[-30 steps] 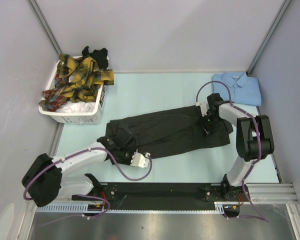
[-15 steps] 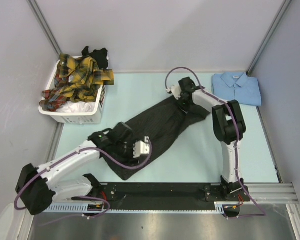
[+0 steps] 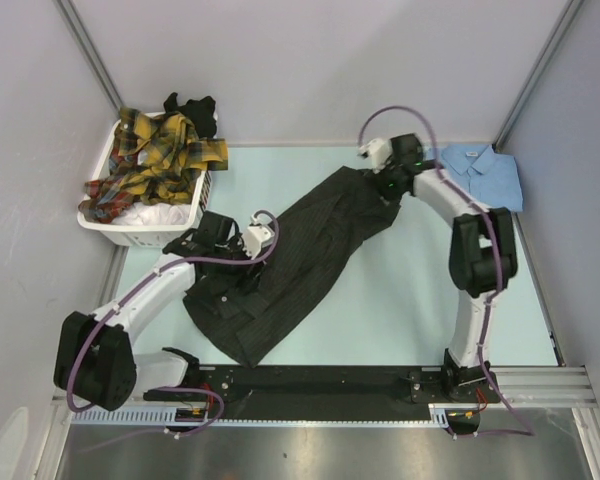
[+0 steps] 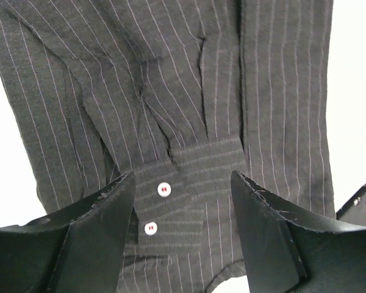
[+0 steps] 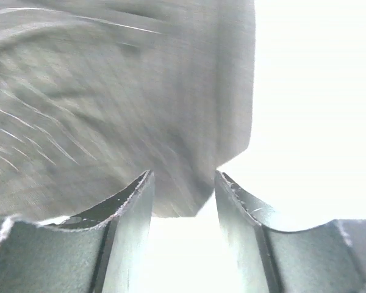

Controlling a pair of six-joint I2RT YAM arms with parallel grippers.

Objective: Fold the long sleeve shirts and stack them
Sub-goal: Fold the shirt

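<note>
The charcoal shirt lies at a slant across the table. Next, my left gripper grabs the shirt's edge (image 3: pixel 278 336) near its front corner and swings the shirt straight before folding.
A charcoal pinstriped long sleeve shirt (image 3: pixel 300 250) lies slanted across the table, from back right to front left. My left gripper (image 3: pixel 225 255) hovers open over its left part. In the left wrist view the gripper (image 4: pixel 183 201) straddles a cuff (image 4: pixel 183 195) with two pale buttons and grips nothing. My right gripper (image 3: pixel 392 185) is at the shirt's back right end, jaws apart. In the blurred right wrist view a corner of the cloth (image 5: pixel 189 189) lies just at the tips of the gripper (image 5: pixel 183 183). A folded light blue shirt (image 3: pixel 475 172) rests at the back right.
A white laundry basket (image 3: pixel 145 235) at the back left holds yellow-red plaid shirts (image 3: pixel 155 165) and a dark garment (image 3: pixel 192 108). Grey walls close the back and sides. The arms' base rail (image 3: pixel 320 385) runs along the near edge.
The pinstriped shirt swung from lying crosswise to a diagonal. The right gripper carried its end to the back. The left gripper let go, opened and moved back-left over the shirt.
</note>
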